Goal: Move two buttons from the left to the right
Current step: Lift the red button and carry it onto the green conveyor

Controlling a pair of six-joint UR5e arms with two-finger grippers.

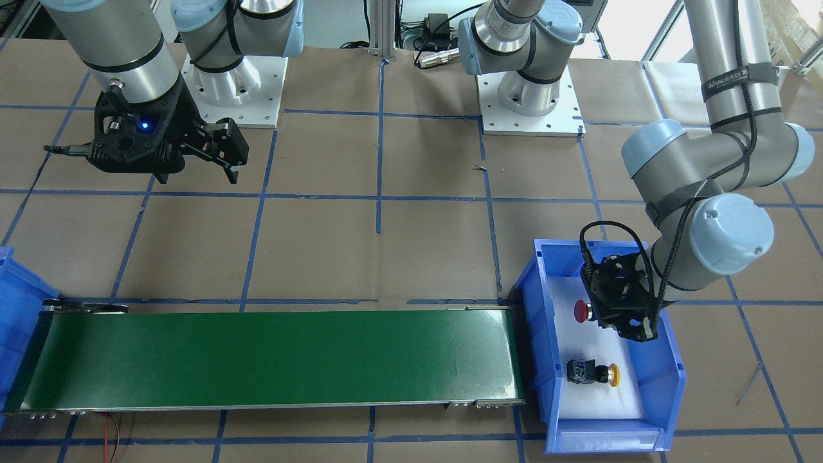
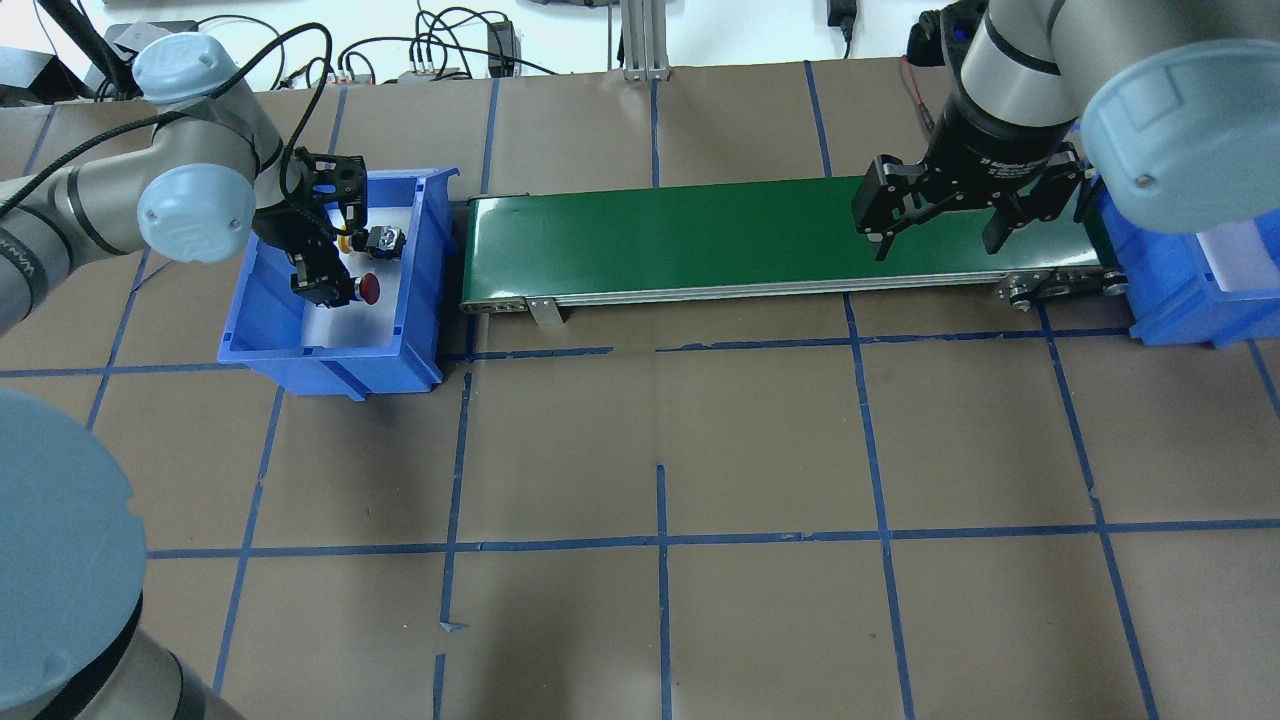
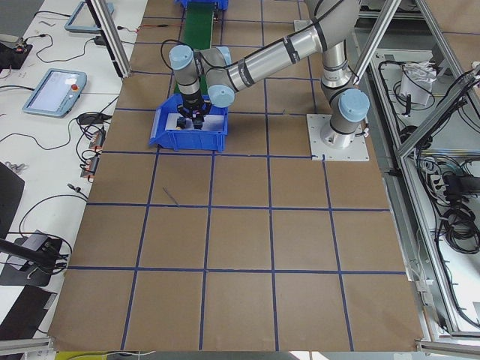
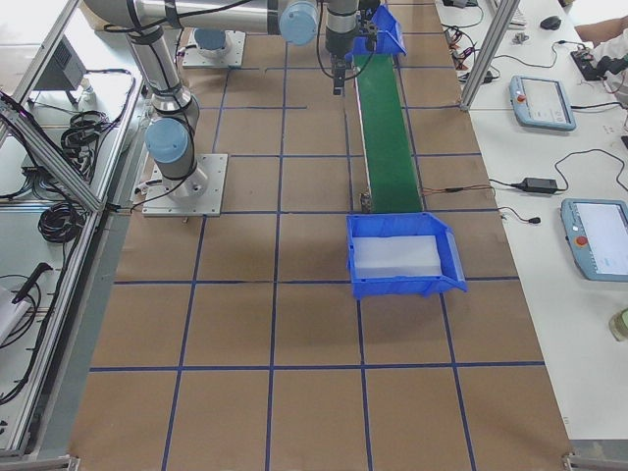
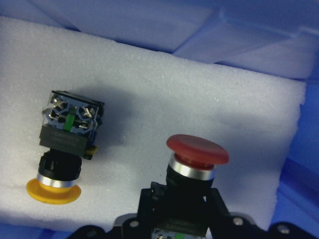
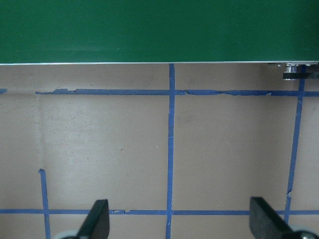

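Observation:
My left gripper is going to let go of the red button on the green conveyor belt [image 1: 422, 348], toward the yellow button's bin.
The yellow button is in the blue bin [image 2: 330, 362] at the left end of the belt, on white foam, and the red one is held above the foam. The yellow button [image 5: 65, 149] [image 2: 382, 240] [image 1: 595, 373] lies on its side, free. The red button [image 5: 197, 149] [image 2: 369, 289] [image 1: 582, 310] sticks out from my left gripper [image 5: 182, 199] [image 2: 335, 285], whose fingers [image 5: 149, 199] are shut on its body just behind the cap. Far from both buttons, my right gripper [image 2: 940, 225] [image 6: 179, 224] [image 1: 225, 161] hangs open and empty above the table beside the belt's right end.
A green conveyor belt [image 2: 750, 240] [image 1: 270, 357] runs between the left bin and a second blue bin [image 2: 1170, 290] [image 4: 402, 257] with white foam at the right end. The brown table carries a grid of blue tape. The bin's walls [image 1: 669, 360] closely surround the left gripper.

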